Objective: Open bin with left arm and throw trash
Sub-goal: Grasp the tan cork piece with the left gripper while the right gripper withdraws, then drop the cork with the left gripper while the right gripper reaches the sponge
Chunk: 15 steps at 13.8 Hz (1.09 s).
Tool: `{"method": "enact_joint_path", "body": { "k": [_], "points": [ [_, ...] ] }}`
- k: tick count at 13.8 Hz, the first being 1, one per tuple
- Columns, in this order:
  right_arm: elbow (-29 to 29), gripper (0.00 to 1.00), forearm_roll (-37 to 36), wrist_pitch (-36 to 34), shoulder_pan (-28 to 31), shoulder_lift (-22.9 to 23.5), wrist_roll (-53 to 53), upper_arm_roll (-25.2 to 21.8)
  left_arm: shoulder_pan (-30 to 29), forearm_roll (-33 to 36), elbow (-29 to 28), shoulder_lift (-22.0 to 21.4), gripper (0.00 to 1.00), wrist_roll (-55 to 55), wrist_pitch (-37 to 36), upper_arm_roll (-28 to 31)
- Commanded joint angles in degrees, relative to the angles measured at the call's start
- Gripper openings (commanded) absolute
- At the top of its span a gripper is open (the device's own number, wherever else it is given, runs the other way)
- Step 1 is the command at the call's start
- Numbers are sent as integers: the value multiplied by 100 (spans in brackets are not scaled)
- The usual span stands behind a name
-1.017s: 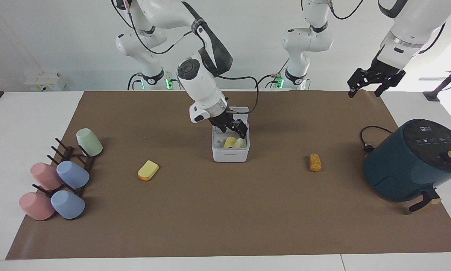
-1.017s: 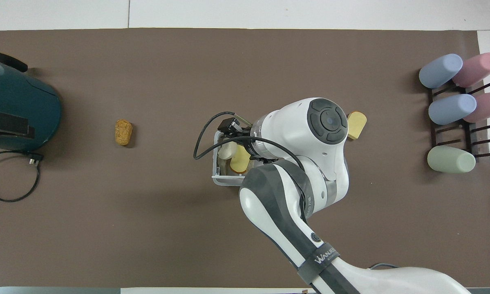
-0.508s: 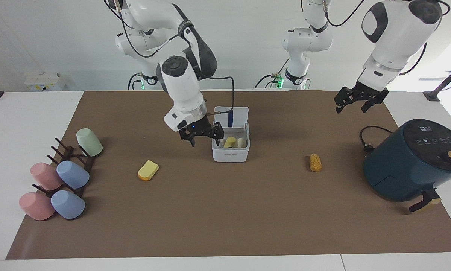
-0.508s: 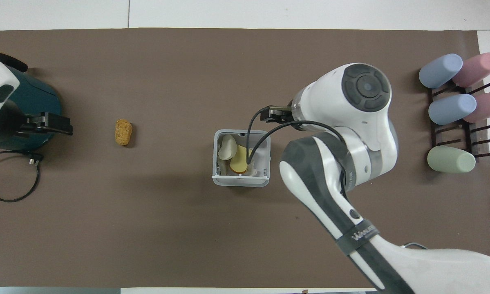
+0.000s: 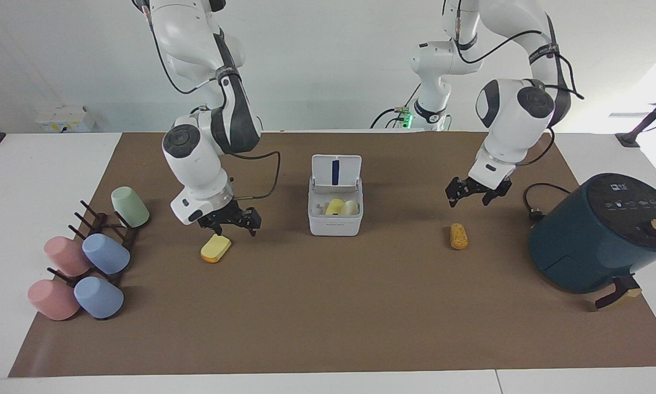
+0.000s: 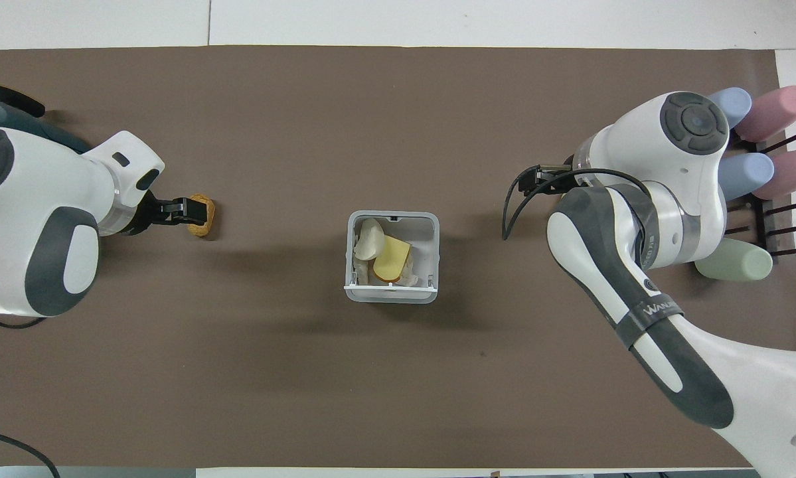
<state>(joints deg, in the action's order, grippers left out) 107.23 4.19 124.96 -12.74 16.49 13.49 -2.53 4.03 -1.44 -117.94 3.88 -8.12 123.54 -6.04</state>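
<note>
My left gripper needs to close on the middle of the crumbed oblong point(image 6: 209, 214), as this piece should go into the white bin next.
The white bin point(image 5: 335, 224) stands mid-mat with its lid point(image 5: 336, 171) flipped up. A yellow wedge point(image 5: 334, 206) and a pale cream crescent point(image 5: 352, 207) lie inside it; they also show in the overhead view, wedge point(image 6: 391, 257) and crescent point(image 6: 369, 239). A second yellow wedge point(image 5: 215, 248) lies on the mat toward the right arm's end. My right gripper point(image 5: 229, 224) hangs open just over it. The crumbed oblong point(image 5: 458, 236) lies toward the left arm's end. My left gripper point(image 5: 468, 198) hangs open over it, empty.
A dark teal air fryer point(image 5: 601, 235) with its cable point(image 5: 535, 202) stands at the left arm's end. A rack of pastel cups point(image 5: 87, 257) stands at the right arm's end.
My right gripper left the bin empty and swung over to the wedge on the mat. My left gripper came down from the air fryer's end to over the oblong.
</note>
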Motion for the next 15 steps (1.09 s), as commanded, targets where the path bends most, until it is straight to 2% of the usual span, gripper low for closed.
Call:
{"method": "enact_joint_path", "body": {
  "k": [1, 5, 6, 7, 8, 9, 13, 15],
  "points": [
    [70, 100, -384, 124, 140, 178, -22, 60, -121, 100, -255, 279, 100, -40, 739, -81],
    [79, 100, -384, 256, 351, 320, -31, 68, -121, 134, -379, 771, 100, -14, 1497, -81],
    [113, 100, -384, 317, 360, 329, -22, 68, -121, 387, -379, 850, 95, -14, 1628, -81],
    [140, 100, -384, 396, 404, 399, -31, 60, -121, 616, -388, 938, 82, -14, 1699, -81],
    [236, 100, -384, 510, 482, 417, -40, 68, -121, 697, -396, 948, 44, -14, 1700, -81],
    [341, 100, -384, 616, 492, 408, -31, 68, -121, 741, -388, 948, 0, -23, 1700, -81],
    [597, 100, -384, 907, 492, 382, -31, 77, -95, 777, -326, 773, 0, -119, 1595, -99],
    [624, 100, -384, 889, 492, 373, -101, 77, -104, 777, -143, 562, 0, -303, 1166, -308]
  ]
}}
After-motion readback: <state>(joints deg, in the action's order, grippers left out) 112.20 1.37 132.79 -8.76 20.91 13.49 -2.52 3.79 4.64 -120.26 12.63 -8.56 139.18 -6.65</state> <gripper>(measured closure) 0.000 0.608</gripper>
